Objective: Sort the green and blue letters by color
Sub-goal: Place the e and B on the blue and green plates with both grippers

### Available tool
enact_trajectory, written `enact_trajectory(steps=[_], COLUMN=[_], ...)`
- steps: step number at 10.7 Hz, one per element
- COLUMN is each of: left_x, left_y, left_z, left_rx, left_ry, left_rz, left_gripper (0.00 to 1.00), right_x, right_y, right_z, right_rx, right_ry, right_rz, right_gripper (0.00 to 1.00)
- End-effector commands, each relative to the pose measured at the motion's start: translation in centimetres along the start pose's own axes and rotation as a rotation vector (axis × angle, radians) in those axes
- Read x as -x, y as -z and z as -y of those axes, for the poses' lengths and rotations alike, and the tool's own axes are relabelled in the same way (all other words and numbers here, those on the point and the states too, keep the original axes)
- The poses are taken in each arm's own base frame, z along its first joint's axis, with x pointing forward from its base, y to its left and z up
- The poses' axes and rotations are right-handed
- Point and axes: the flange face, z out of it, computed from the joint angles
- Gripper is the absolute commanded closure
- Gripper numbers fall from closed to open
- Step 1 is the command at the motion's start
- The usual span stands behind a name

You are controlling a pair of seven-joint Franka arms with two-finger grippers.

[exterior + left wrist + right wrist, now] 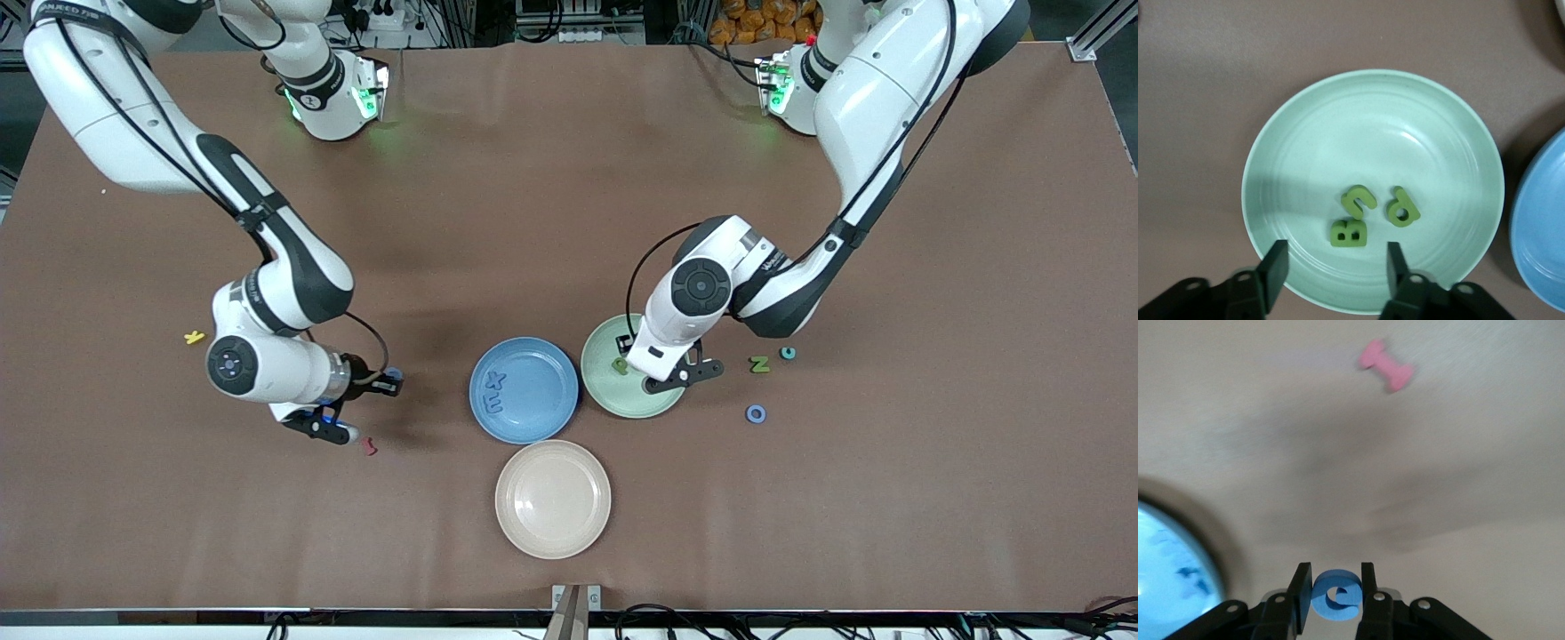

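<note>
My right gripper needs to let go of the blue "e" beside the letters in the blue plate (507,395), toward the green plate.
My right gripper (388,382) is shut on a blue letter "e" (1336,594) and holds it over bare table beside the blue plate (551,411), toward the right arm's end. Blue letters (493,392) lie in that plate. My left gripper (669,377) hangs open and empty over the green plate (601,384). In the left wrist view three green letters lie in the green plate (1371,113): a "B" (1349,233), a hooked one (1359,199) and a "P" (1402,208), just past my gripper (1337,267). A green "N" (759,364), a teal ring (788,353) and a blue ring (756,414) lie loose toward the left arm's end.
An empty beige plate (553,499) sits nearer the front camera than the two colored plates. A pink letter "I (368,446)" lies by my right gripper, and shows in the right wrist view (1386,367). A yellow piece (194,337) lies toward the right arm's end.
</note>
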Motion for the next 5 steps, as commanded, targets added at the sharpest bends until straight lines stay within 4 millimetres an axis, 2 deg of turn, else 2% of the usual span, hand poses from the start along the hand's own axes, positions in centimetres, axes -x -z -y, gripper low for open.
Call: enact_trajectory(steps=[1,2,3,4,5], left_x=[-3.6,-5.5,-7.0,-8.7,-10.1], left_y=[1.2,1.9,2.7,3.3,3.0], left_z=[3.0,5.4,7.9,10.4,13.0], left_rx=[0.0,-0.011,-0.043,-0.053,-0.056], left_ry=[-0.024,-0.152,-0.342,-0.465,-0.491], left_rz=[-0.019,-0.015,0.009,0.022,0.037], left_gripper=[0.0,0.0,0.0,0.0,0.0], right_x=[2.1,2.3,3.0,3.3,3.3], right_y=[-0.3,-0.3,0.2,0.2,0.5], right_z=[5.5,7.0,9.4,10.5,11.2], right_rx=[-0.024,-0.065,-0.147,-0.217,-0.282], right_ry=[-0.166,-0.232,-0.292,-0.366,-0.439], right_rz=[0.011,0.03,0.05,0.084,0.107], right_gripper=[1.0,1.0,1.0,1.0,1.0])
